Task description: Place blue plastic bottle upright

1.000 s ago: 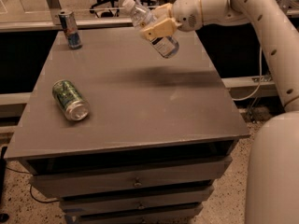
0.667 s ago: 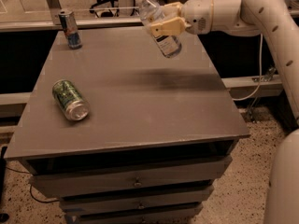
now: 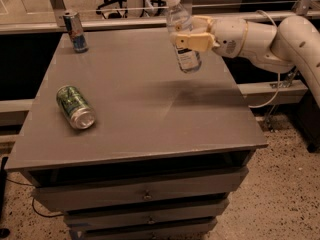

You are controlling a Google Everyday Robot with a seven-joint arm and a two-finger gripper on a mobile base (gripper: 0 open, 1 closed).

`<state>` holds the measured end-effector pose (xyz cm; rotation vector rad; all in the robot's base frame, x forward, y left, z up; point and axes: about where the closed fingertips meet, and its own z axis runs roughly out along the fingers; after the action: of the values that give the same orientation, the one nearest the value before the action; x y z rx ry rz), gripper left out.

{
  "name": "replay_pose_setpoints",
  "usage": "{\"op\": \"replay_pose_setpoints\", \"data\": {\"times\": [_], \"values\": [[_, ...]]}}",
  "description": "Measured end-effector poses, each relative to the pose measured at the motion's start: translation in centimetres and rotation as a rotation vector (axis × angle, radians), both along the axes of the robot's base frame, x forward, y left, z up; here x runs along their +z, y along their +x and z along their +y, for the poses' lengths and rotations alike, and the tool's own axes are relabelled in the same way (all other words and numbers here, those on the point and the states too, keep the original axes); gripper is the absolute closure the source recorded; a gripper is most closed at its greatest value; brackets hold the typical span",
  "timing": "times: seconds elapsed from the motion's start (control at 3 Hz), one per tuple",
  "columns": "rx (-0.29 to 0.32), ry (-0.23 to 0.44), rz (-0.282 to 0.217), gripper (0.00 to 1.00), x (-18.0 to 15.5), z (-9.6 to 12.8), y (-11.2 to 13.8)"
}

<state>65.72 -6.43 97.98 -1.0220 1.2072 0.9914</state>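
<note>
The robot's gripper needs to release the plastic bottle upright on the grey table point(image 3: 203, 98) near the table's side edge under the robot's arm.
The plastic bottle point(image 3: 182, 31) is a clear bottle with a white cap and white label. It is held in the air above the back right part of the grey table point(image 3: 140, 104), nearly upright with the cap on top, leaning slightly left. My gripper point(image 3: 192, 34) reaches in from the right and is shut on the bottle's middle with its yellowish fingers point(image 3: 195, 42). The bottle's base hangs well above the tabletop.
A green drink can point(image 3: 75, 107) lies on its side at the table's left. A slim blue-and-silver can point(image 3: 76, 31) stands upright at the back left corner. Drawers sit under the tabletop. A rail and glass partition run behind the table.
The bottle has turned from tilted toward nearly upright in my gripper. The arm has drawn back to the right.
</note>
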Motion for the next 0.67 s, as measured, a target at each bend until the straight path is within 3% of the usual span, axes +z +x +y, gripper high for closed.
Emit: {"op": "replay_pose_setpoints", "data": {"times": [0.67], "values": [[-0.075,0.039,-0.005,1.00,-2.1,-2.4,-2.4]]}}
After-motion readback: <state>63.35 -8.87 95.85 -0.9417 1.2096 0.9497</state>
